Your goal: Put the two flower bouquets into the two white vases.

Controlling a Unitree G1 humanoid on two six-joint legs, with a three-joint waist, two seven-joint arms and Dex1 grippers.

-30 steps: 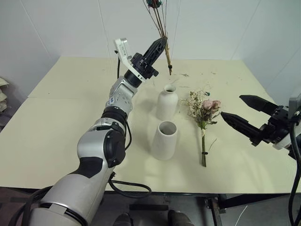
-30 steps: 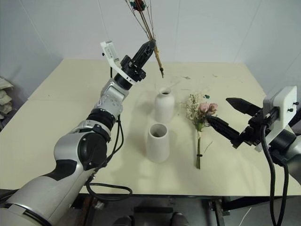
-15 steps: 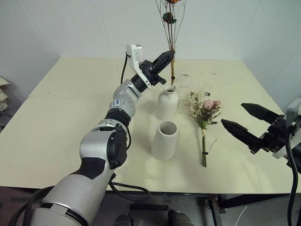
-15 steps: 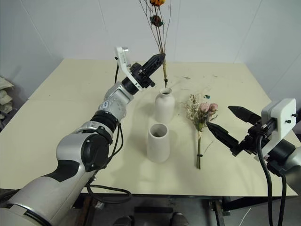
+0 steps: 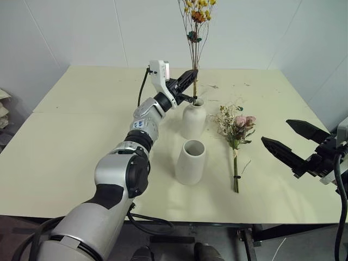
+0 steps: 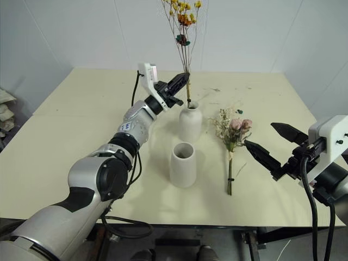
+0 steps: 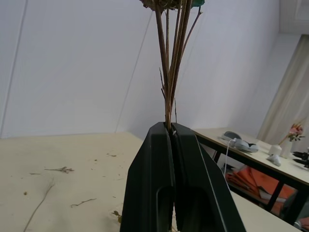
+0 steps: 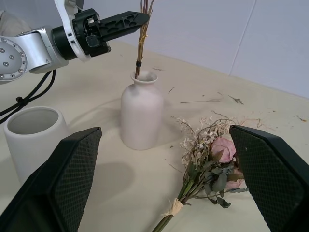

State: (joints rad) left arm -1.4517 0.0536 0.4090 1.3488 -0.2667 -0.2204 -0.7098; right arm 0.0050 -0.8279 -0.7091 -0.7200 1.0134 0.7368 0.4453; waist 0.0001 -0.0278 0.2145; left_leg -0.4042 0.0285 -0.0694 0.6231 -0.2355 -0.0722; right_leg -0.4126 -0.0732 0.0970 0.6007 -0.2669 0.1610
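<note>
My right gripper should grip the stems of the bouquet with pink roses at the pale tie (image 5: 235,153) (image 8: 174,208) next to the leaves.
My left gripper (image 5: 192,76) is shut on the stems of the thin sprig of yellow-orange flowers (image 5: 196,22), which stands upright with its stem ends inside the mouth of the bottle-shaped white vase (image 5: 193,119). The shut fingers (image 7: 171,169) clamp the stems just above the neck. In front of it stands the wide-mouthed white vase (image 5: 191,161), with nothing in it. The bunch with pink roses (image 5: 235,130) lies flat on the table to the right of the vases, stems toward me. My right gripper (image 5: 291,144) is open, hovering to the right of that bunch.
The cream table (image 5: 81,136) carries scattered bits of dried stem and petals (image 5: 215,86) behind the vases. White walls close the back and right. The left half of the table is bare.
My left gripper has come down and tilted the sprig upright, bringing its stem ends from above and behind the bottle vase into its mouth. The right gripper has stayed almost still.
</note>
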